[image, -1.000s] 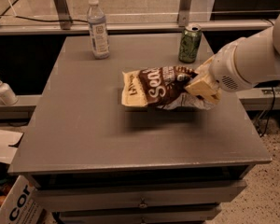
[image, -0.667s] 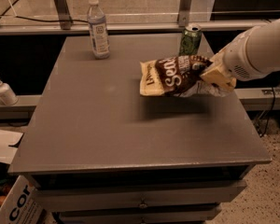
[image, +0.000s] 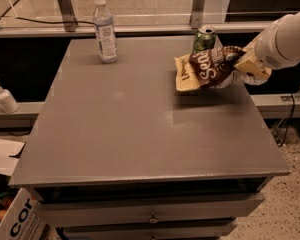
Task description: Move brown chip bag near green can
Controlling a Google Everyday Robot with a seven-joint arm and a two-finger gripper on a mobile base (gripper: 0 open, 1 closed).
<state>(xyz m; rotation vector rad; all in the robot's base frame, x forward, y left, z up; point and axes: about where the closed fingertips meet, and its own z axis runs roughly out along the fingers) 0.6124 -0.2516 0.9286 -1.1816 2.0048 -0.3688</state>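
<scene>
Next, I set the brown chip bag, now hanging just above the table, on the grey table (image: pixel 207 67) just in front of the green can with my gripper.
The brown chip bag (image: pixel 206 70) has a dark brown middle with white lettering and pale cream ends. It hangs just above the grey table (image: pixel 140 129) at the back right. My gripper (image: pixel 238 64) is shut on the bag's right end, coming in from the right on a white arm. The green can (image: pixel 204 39) stands upright right behind the bag, at the table's back edge; its lower part is hidden by the bag.
A clear plastic bottle (image: pixel 105 30) with a white cap stands at the back left of the table. A white pump bottle (image: pixel 4 97) sits on a ledge to the left. A cardboard box (image: pixel 12 219) is on the floor at lower left. Drawers are below the tabletop.
My gripper has carried the chip bag to the right and toward the back of the table, bringing it close in front of the green can.
</scene>
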